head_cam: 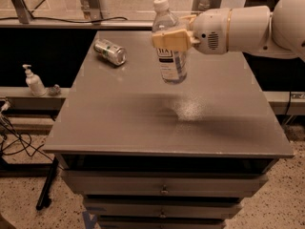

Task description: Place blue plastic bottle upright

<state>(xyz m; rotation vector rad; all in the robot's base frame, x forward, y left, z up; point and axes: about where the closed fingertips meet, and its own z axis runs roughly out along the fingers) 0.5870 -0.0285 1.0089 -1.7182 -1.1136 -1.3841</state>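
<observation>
Next, my gripper stands the plastic bottle, now over the table's back middle, upright on the bare grey table [202, 109] between its middle and my arm's side edge.
The plastic bottle [170, 46] is clear and ribbed, with a white cap and a white-and-blue label. It is held nearly upright over the back middle of the grey table [143, 123], its base well above the tabletop. My gripper [170, 38] comes in from the right on a white arm. Its tan fingers [167, 39] are closed around the bottle's upper body, just below the shoulder.
A silver-green drink can [109, 51] lies on its side at the table's back left. A small white pump dispenser bottle [34, 81] stands on a lower ledge to the left. Cables lie on the floor at left. Drawers sit below the table's front edge.
</observation>
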